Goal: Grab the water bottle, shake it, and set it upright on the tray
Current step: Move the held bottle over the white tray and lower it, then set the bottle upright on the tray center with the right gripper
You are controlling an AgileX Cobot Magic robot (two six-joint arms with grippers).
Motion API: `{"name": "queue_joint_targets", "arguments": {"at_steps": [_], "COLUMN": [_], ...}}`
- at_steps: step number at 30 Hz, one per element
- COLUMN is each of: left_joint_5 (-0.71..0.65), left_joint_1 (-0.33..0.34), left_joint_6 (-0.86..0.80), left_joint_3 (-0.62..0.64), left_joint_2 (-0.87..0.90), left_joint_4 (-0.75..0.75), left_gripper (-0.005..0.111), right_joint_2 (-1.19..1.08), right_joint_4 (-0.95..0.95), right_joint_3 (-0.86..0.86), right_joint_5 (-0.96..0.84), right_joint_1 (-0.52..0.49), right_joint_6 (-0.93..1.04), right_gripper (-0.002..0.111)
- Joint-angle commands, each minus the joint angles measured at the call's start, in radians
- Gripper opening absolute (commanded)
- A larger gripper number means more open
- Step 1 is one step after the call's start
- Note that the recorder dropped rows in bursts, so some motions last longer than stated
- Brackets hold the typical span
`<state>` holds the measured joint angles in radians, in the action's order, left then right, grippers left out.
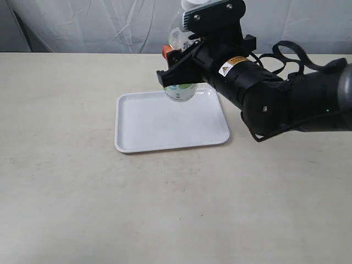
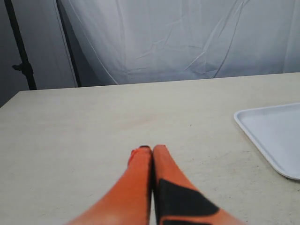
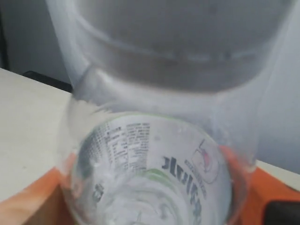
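My right gripper is going to set the water bottle standing upright in the middle of the white tray [image 1: 171, 125] and let go of it there.
My right gripper [image 1: 177, 61] is shut on the water bottle [image 1: 180, 91], holding it in the air over the far edge of the white tray [image 1: 159, 129]. The bottle stands roughly upright, with its white cap [image 1: 192, 4] at the top of the exterior view and its clear base just above the tray's far rim. The bottle [image 3: 154, 164] fills the right wrist view, its label lettering visible, with orange fingers [image 3: 28, 201] on both sides. My left gripper [image 2: 151, 149] is shut and empty above bare table, and one corner of the tray [image 2: 276, 136] shows beside it.
The beige table [image 1: 66, 192] spreads around the tray. A white curtain [image 1: 99, 25] hangs behind the far edge. The right arm's black body [image 1: 264, 93] and its cables reach in from the right. A dark stand [image 2: 21, 65] is at the table's far corner.
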<state>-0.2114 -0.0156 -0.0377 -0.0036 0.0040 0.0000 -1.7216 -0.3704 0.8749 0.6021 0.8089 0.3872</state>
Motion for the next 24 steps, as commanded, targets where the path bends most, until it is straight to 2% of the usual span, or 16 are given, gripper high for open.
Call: {"name": "queue_joint_targets", "arguments": {"at_steps": [1, 10, 22, 24], "left_joint_5": [0.009, 0.009, 0.009, 0.009], "left_joint_1": [-0.006, -0.006, -0.006, -0.006], "left_joint_6": [0.004, 0.004, 0.004, 0.004], "left_joint_3": [0.004, 0.004, 0.004, 0.004], "left_joint_2": [-0.004, -0.004, -0.004, -0.004], "left_joint_4": [0.000, 0.000, 0.000, 0.000], "left_gripper": [0.000, 0.000, 0.000, 0.000], "right_joint_2": [-0.107, -0.268, -0.295, -0.295], "right_joint_4": [0.108, 0.127, 0.097, 0.097], "right_joint_3": [0.053, 0.191, 0.203, 0.203], "right_joint_5": [0.063, 0.056, -0.013, -0.029], "right_joint_1": [-0.030, -0.030, -0.030, -0.030], "right_joint_6": [-0.075, -0.092, -0.118, -0.118], "right_gripper": [-0.001, -0.001, -0.001, 0.005]}}
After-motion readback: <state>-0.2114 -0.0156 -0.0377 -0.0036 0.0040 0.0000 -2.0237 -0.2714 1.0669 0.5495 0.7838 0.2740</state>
